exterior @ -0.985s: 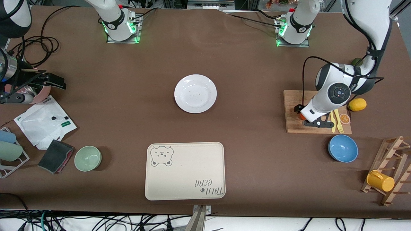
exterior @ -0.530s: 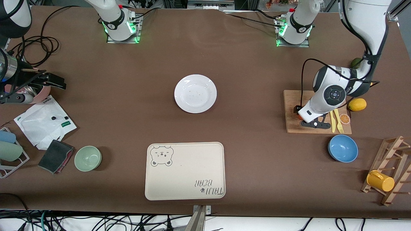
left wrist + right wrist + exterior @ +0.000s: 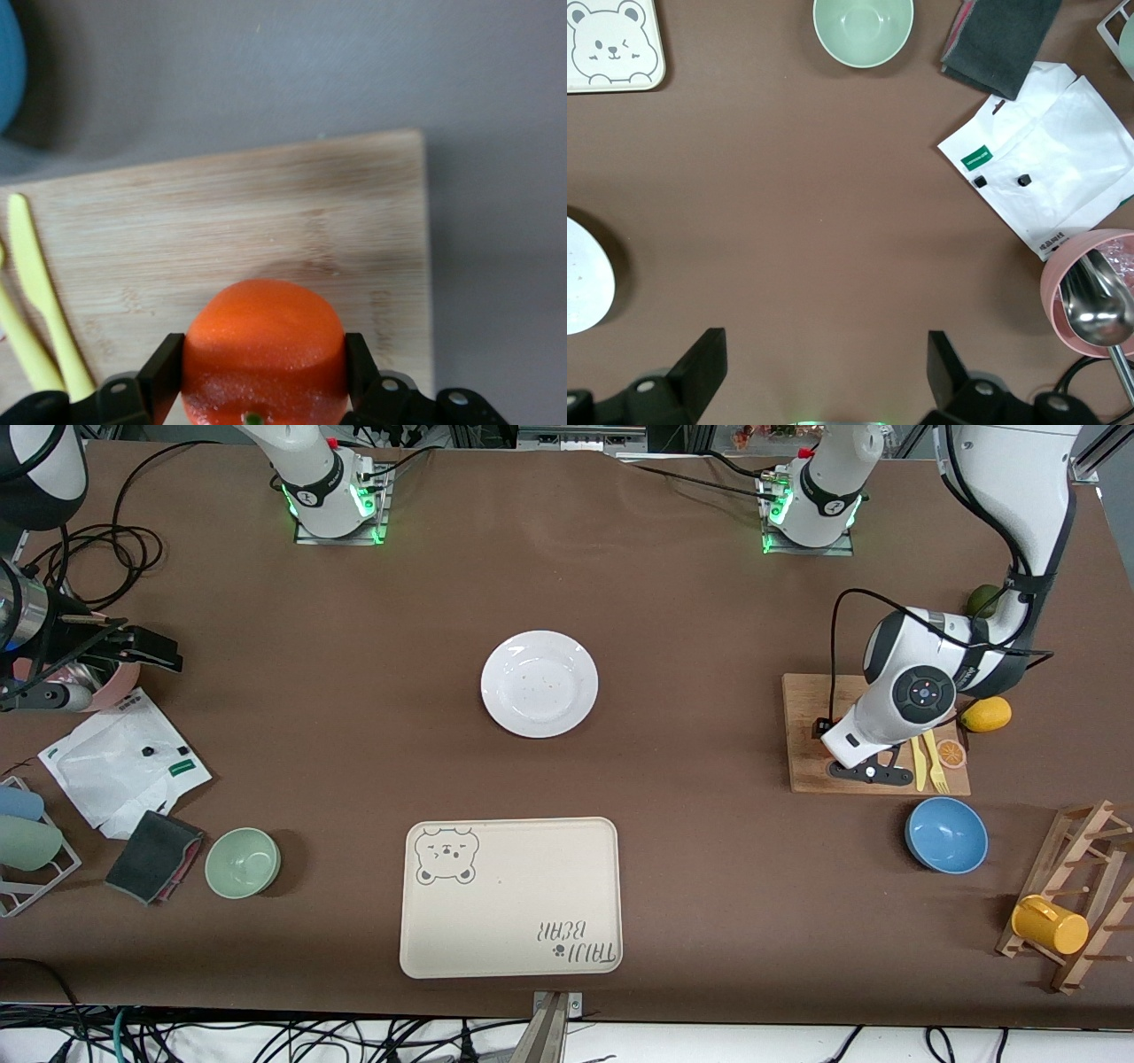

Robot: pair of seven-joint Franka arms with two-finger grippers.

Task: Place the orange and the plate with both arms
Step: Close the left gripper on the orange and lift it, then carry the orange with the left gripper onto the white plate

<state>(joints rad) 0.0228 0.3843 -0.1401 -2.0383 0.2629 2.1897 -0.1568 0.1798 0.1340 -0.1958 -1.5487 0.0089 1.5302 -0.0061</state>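
Next, I set the orange, already lifted off the wooden cutting board, near the middle of the white plate (image 3: 547, 684) with my left gripper.
The orange (image 3: 264, 345) is held just above a wooden cutting board (image 3: 221, 212) toward the left arm's end of the table. My left gripper (image 3: 264, 367) is shut on the orange, one black finger against each side. In the front view the left hand (image 3: 855, 735) hides the orange. The white plate (image 3: 539, 684) lies bare in the middle of the table, and its edge shows in the right wrist view (image 3: 580, 274). My right gripper (image 3: 824, 372) is open and empty, waiting high over the right arm's end of the table (image 3: 146, 651).
A yellow knife and fork (image 3: 926, 757) and an orange slice (image 3: 951, 754) lie on the board (image 3: 811, 771), and a lemon (image 3: 986, 714) lies by it. A blue bowl (image 3: 946, 834), the cream bear tray (image 3: 511, 897) and a green bowl (image 3: 243, 862) lie nearer the camera. A white bag (image 3: 124, 762) and pink cup (image 3: 1090, 292) lie under the right gripper.
My left hand has shifted slightly over the board and now covers the orange, which showed beside it a second ago. The right arm has not moved.
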